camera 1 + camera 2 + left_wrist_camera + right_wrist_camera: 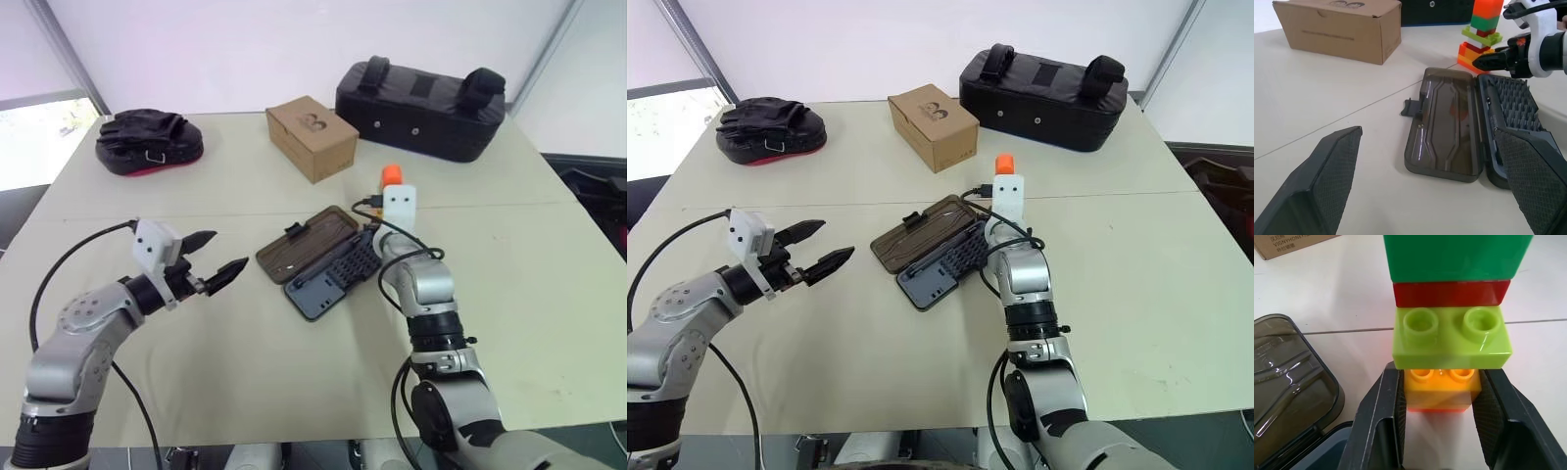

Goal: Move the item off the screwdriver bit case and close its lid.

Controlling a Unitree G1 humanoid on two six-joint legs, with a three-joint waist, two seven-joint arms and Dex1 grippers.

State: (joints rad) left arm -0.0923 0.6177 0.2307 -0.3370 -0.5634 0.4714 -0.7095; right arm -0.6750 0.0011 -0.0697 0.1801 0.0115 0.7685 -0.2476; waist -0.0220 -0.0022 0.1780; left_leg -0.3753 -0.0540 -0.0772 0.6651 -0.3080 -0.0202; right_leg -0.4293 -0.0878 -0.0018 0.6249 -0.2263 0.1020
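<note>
The block tower, now at the open case's far end, will sit by the table's edge [557, 243] in front of the black padded bag once my right gripper lets it go.
The item [1449, 345], a block tower with an orange top, green middle and yellow-orange base, stands at the far end of the open screwdriver bit case [328, 274]. I cannot tell whether it touches the case. My right gripper [1442, 377] is shut on the tower's base, one finger against each side. The smoky-brown lid [1447, 122] lies flat open on the table beside the bit tray, its black latch tab [1411, 107] pointing away from the tray. My left gripper [227, 251] hovers open to the left of the case, pointing at it, with nothing between its fingers.
A brown cardboard box [312, 137] sits behind the case. A large black padded bag [421, 108] lies at the back right and a black padded mitt [149, 142] at the back left. Bare tabletop stretches to the right of the case and along the front.
</note>
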